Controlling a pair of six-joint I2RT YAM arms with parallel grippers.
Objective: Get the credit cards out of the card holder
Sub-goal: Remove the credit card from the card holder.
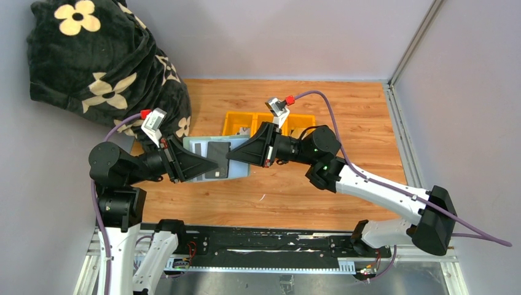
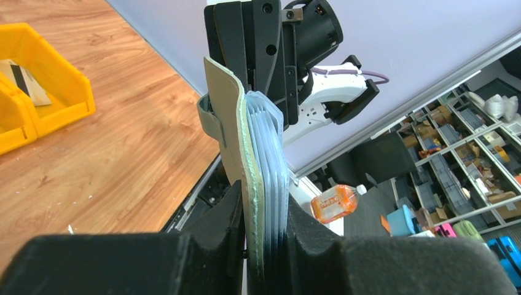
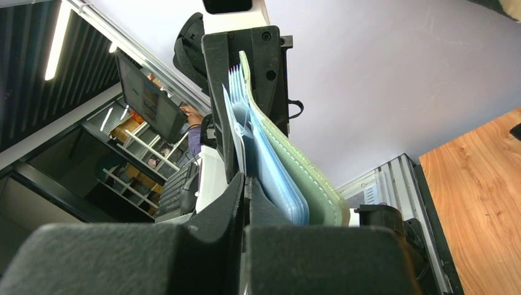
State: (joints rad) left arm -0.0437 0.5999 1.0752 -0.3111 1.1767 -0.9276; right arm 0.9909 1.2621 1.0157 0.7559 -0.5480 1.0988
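Observation:
My right gripper is pinching the thin pale leaf while the dark credit card sits in its pocket, so next I open it, take the card's edge (image 1: 228, 147) and slide the card out.
The sage-green card holder (image 1: 212, 160) hangs open above the table between both grippers, its light blue leaves facing up. A dark credit card (image 1: 219, 150) shows in one leaf. My left gripper (image 1: 206, 167) is shut on the holder's left side. In the left wrist view its jaws (image 2: 264, 246) clamp the green cover and blue leaves (image 2: 255, 160) together. My right gripper (image 1: 235, 155) is shut at the holder's right edge. In the right wrist view its jaws (image 3: 246, 203) pinch one thin pale leaf, and the other leaves and the cover (image 3: 289, 178) pass beside them.
A yellow three-compartment tray (image 1: 236, 120) stands behind the holder, with a tan striped card (image 2: 24, 80) in one bin. A black flowered blanket (image 1: 104, 61) fills the back left corner. Grey walls close the back and right.

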